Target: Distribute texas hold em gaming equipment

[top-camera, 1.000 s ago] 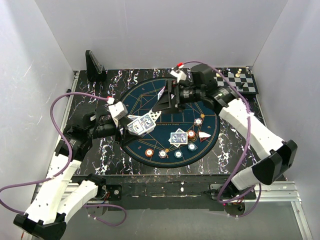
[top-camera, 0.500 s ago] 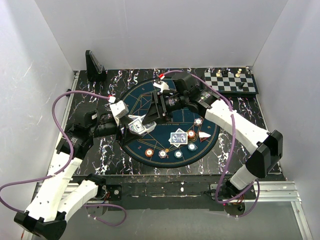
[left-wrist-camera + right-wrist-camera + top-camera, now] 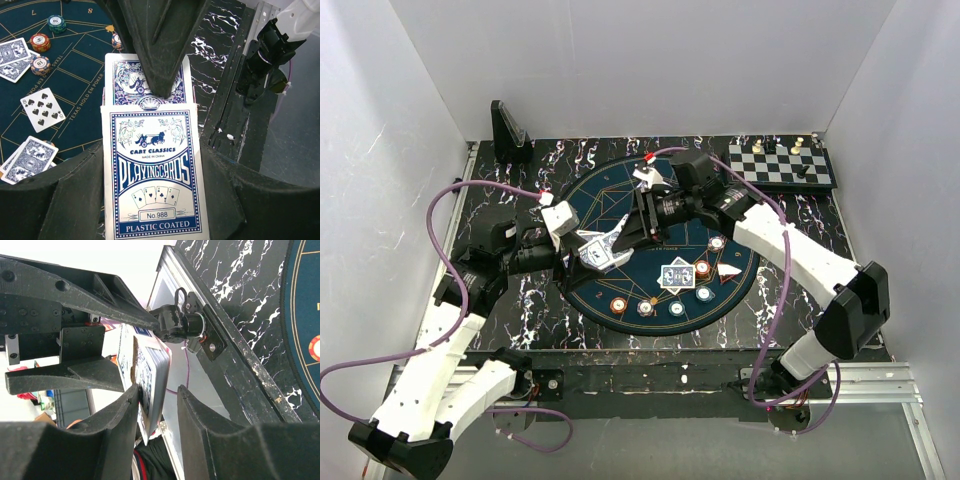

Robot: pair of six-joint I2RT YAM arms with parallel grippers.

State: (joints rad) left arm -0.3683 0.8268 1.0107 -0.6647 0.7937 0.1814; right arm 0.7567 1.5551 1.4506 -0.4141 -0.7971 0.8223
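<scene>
The deck has only a short end sticking out of the box, so the right gripper needs to move in, pinch it nearer the box's opening (image 3: 121, 103) and pull.
My left gripper (image 3: 582, 250) is shut on a blue-and-white playing-card box (image 3: 600, 254), seen close in the left wrist view (image 3: 152, 175) between the two fingers (image 3: 75, 200). Cards (image 3: 125, 75) stick out of its far end. My right gripper (image 3: 625, 236) straddles that end. In the right wrist view the deck (image 3: 150, 375) lies against the left finger (image 3: 117, 412), with a gap to the other, so the right gripper (image 3: 157, 400) is open. Two face-down cards (image 3: 677, 275), an eight of spades (image 3: 42, 109) and several poker chips (image 3: 646, 307) lie on the mat.
The round dark-blue mat (image 3: 610, 200) covers the middle of the black marbled table (image 3: 500, 210). A chessboard with pieces (image 3: 785, 165) sits at the back right. A black stand (image 3: 508, 128) is at the back left. More face-down cards (image 3: 27, 160) lie by my left finger.
The right arm has swung left to the card box in my left gripper, and its jaws have narrowed around the box's far end. The left gripper kept its hold and barely moved.
</scene>
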